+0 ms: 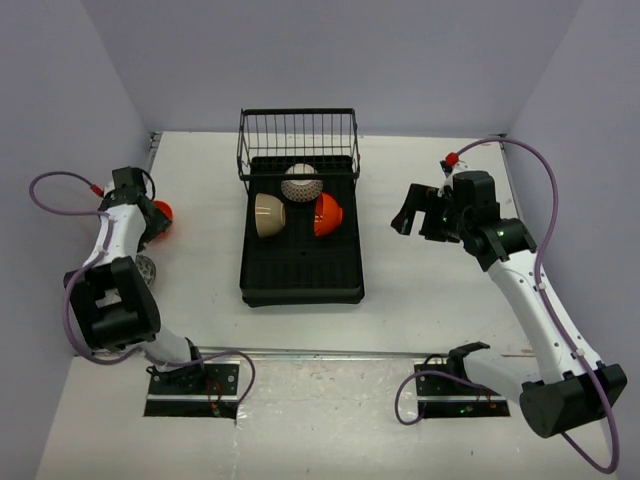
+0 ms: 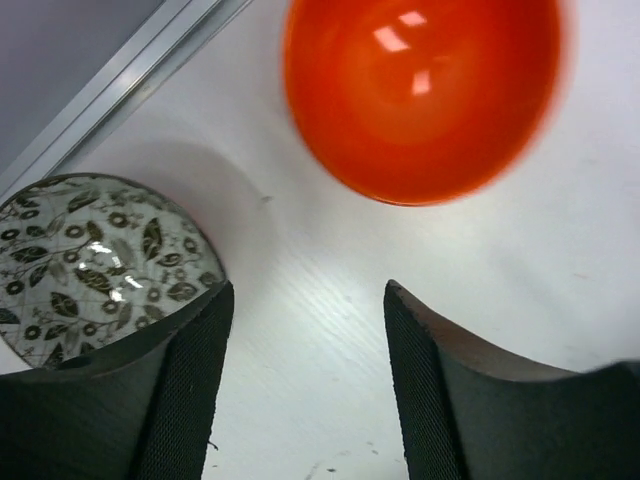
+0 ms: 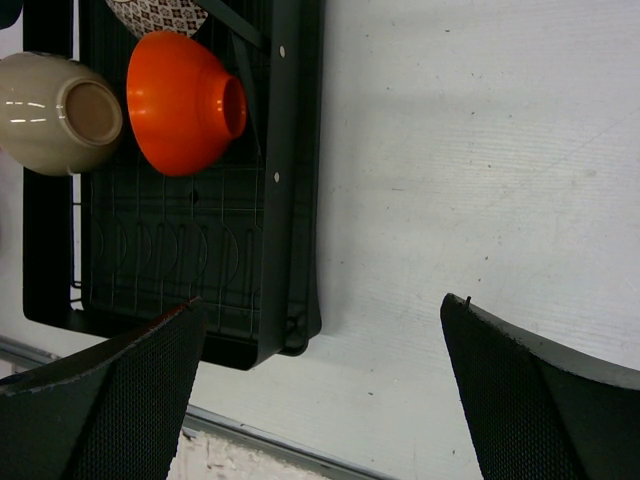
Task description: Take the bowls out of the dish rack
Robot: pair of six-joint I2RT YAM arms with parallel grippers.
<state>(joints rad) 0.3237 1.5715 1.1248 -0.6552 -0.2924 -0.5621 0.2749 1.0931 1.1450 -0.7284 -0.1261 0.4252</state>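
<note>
The robot's left gripper needs to next go to the beige bowl that lies on its side in the black dish rack and close on the beige bowl's rim (image 1: pixel 257 209).
The black dish rack (image 1: pixel 300 272) sits mid-table with its wire basket (image 1: pixel 298 140) at the far end. Three bowls rest in it: a beige one (image 1: pixel 270 214), a patterned white one (image 1: pixel 301 182) and an orange one (image 1: pixel 328 214). The right wrist view shows the orange bowl (image 3: pixel 180 100) and beige bowl (image 3: pixel 55 112) on their sides in the rack (image 3: pixel 290 200). My right gripper (image 3: pixel 325 305) hangs open over bare table, right of the rack. My left gripper (image 2: pixel 308 290) is open and empty at the far left. An orange bowl (image 2: pixel 420 95) sits upright on the table just ahead of it.
A leaf-patterned bowl (image 2: pixel 95 265) sits on the table beside my left finger, also visible from above (image 1: pixel 147 268). The side wall and a metal strip (image 2: pixel 110 95) run close behind it. Another metal strip (image 1: pixel 330 352) crosses the table's near edge.
</note>
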